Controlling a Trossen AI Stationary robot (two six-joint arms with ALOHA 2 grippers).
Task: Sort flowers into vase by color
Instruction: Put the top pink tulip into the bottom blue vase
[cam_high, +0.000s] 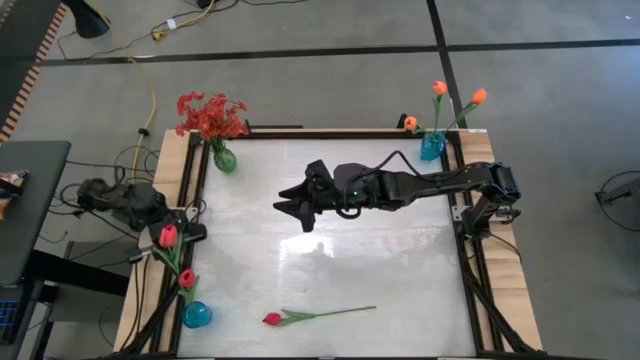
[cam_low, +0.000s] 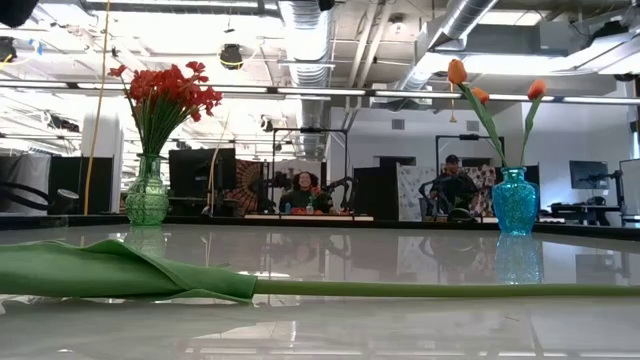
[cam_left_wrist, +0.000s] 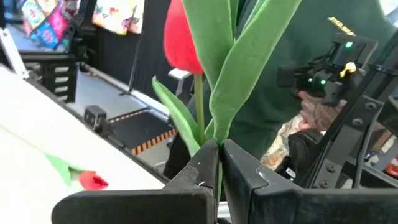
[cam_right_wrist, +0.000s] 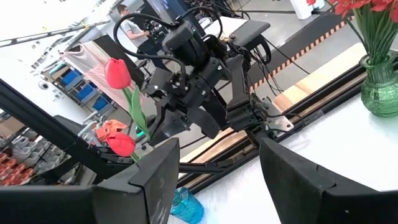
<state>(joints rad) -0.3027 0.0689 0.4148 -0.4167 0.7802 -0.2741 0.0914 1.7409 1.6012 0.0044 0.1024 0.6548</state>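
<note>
Next, I release the upright pinkish-red tulip from my left gripper in the near blue vase (cam_high: 191, 311), beside the standing tulip.
My left gripper (cam_high: 178, 234) is at the table's left edge, shut on a pinkish-red tulip (cam_left_wrist: 182, 37) that stands upright. A second pinkish-red tulip (cam_high: 187, 278) stands in the blue vase (cam_high: 197, 315) at the near left corner. A third (cam_high: 272, 319) lies on its side near the front edge, and its leaf (cam_low: 120, 270) fills the low view's foreground. My right gripper (cam_high: 295, 210) hangs open over the table's middle with nothing between its fingers (cam_right_wrist: 155, 180). Red sprays (cam_high: 210, 115) stand in the green vase (cam_high: 224, 158), and orange tulips (cam_high: 440, 90) in the far-right blue vase (cam_high: 432, 147). My left gripper pinches the tulip's green stem, where a leaf springs from it (cam_left_wrist: 217, 152), between its two fingers. The fingers lie level and across the stem. The bloom stands above them. The gripper hides the stem's lower end, so I cannot tell whether it sits in the blue vase.
Dark rails and wooden strips (cam_high: 190, 190) frame the white tabletop. Yellow and black cables (cam_high: 150, 100) lie on the floor beyond the left edge. Across the room behind the table, people sit at desks (cam_low: 455, 185).
</note>
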